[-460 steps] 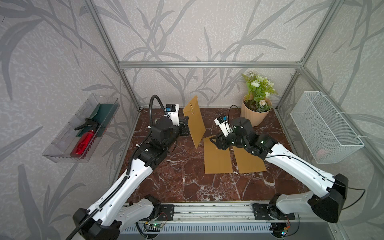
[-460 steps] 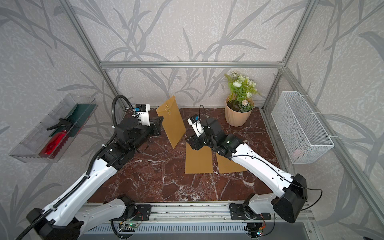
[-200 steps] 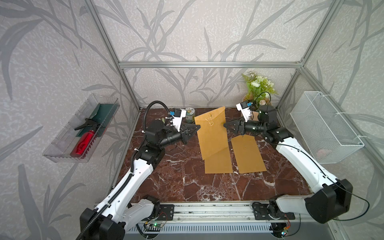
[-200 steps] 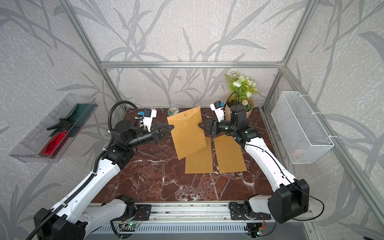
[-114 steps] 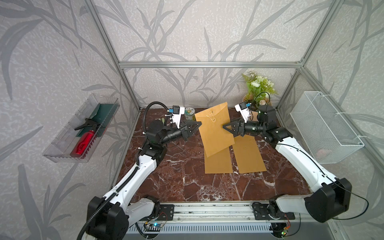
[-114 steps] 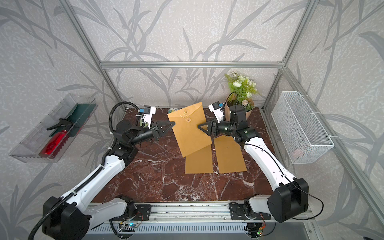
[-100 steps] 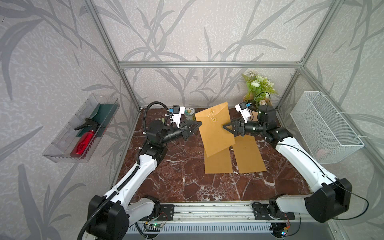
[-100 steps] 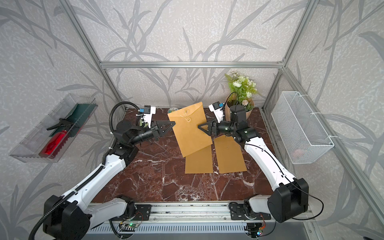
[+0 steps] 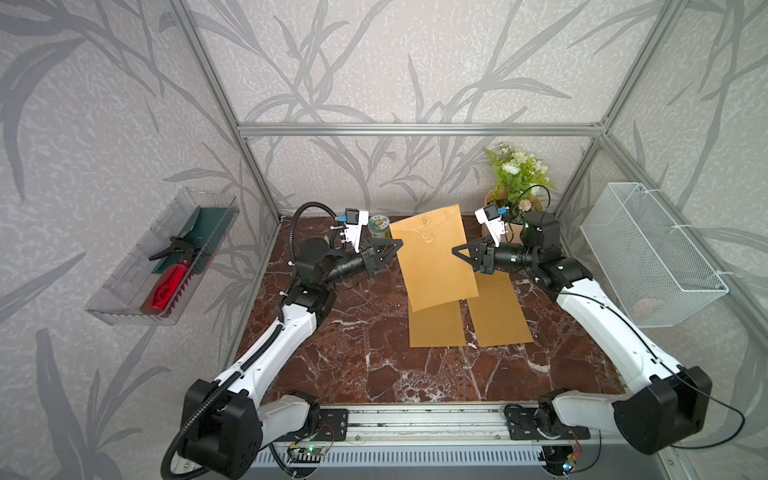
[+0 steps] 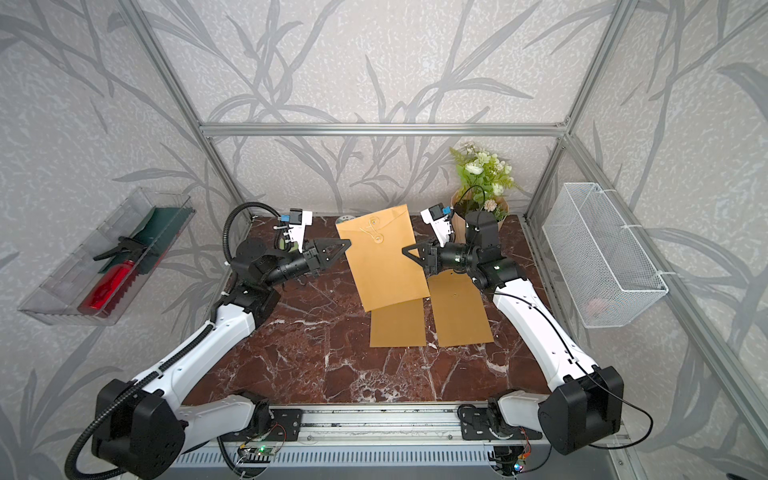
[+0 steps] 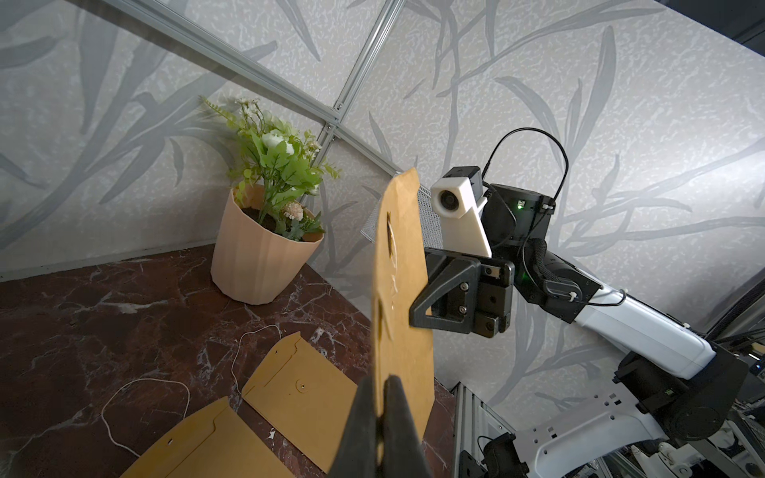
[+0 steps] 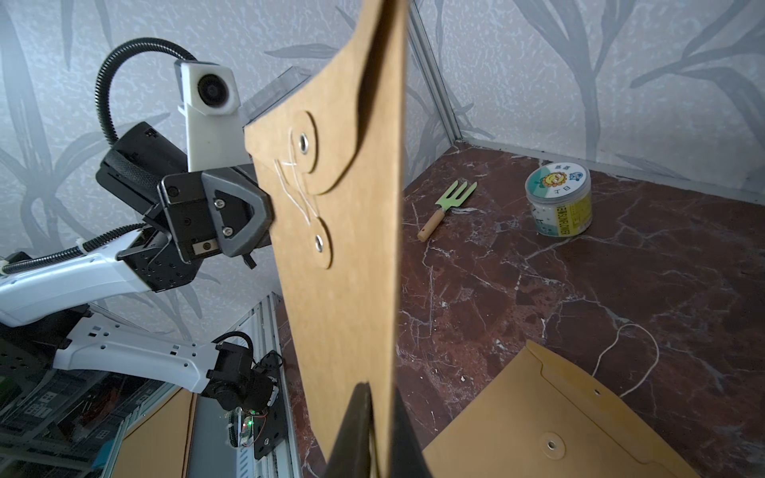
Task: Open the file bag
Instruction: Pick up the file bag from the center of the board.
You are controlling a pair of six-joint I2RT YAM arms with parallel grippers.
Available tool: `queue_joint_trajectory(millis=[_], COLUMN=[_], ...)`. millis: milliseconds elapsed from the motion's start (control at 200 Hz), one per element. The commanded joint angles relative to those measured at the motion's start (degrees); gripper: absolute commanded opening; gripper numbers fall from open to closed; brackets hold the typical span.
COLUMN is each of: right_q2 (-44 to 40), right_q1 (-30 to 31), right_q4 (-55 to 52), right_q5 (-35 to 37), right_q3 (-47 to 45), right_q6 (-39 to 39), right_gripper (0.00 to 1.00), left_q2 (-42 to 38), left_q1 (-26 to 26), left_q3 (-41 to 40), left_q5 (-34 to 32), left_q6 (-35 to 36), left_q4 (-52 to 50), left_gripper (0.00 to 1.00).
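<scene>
I can see my left gripper pinches only the edge of the file bag, so it should open and take the paper further in before (image 9: 412,243) my right gripper unwinds the string.
The file bag (image 9: 432,253) is a brown paper envelope held upright above the table in both top views (image 10: 384,257). Its flap lies shut, and a white string (image 12: 304,194) winds between its two round buttons. My left gripper (image 9: 400,246) is shut on the bag's left edge, and the left wrist view shows the paper pinched between the pads (image 11: 383,378). My right gripper (image 9: 454,251) is shut on the opposite edge, and the right wrist view shows its tips (image 12: 378,387) clamping the paper. The file bag (image 11: 397,289) hangs between both arms, its face toward the top cameras.
Two more brown envelopes (image 9: 436,324) (image 9: 498,311) lie flat on the marble table (image 9: 353,340), with loose string beside them. A potted plant (image 9: 515,195), a jar (image 9: 379,224) and a small fork (image 12: 451,207) sit at the back. A wire basket (image 9: 648,253) hangs on the right wall and a clear tray (image 9: 162,257) on the left.
My right gripper has gone from open beside the bag's right edge to shut on it. The bag has turned and shifted toward the middle. The left grip is unchanged.
</scene>
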Motion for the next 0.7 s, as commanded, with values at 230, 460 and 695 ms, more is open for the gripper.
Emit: queue_joint_trajectory(millis=[230, 460, 695], right_q2=[-2.9, -2.9, -3.0], right_q1=[0.3, 0.3, 0.3], right_q4=[9.7, 15.6, 17.2], right_q5=[-1.0, -1.2, -0.9], right_q3=[-3.6, -5.6, -6.0], right_q6=[6.5, 10.7, 11.7], right_gripper=[0.01, 0.00, 0.00], left_q2=[0.9, 1.6, 3.0], left_q1=[-0.3, -0.4, -0.9], left_q3=[0.4, 0.3, 0.5], left_q5=[-0.2, -0.4, -0.5], left_q6=[-4.1, -6.6, -8.0], left_q4=[6.6, 9.3, 11.2], left_gripper=[0.12, 0.21, 0.25])
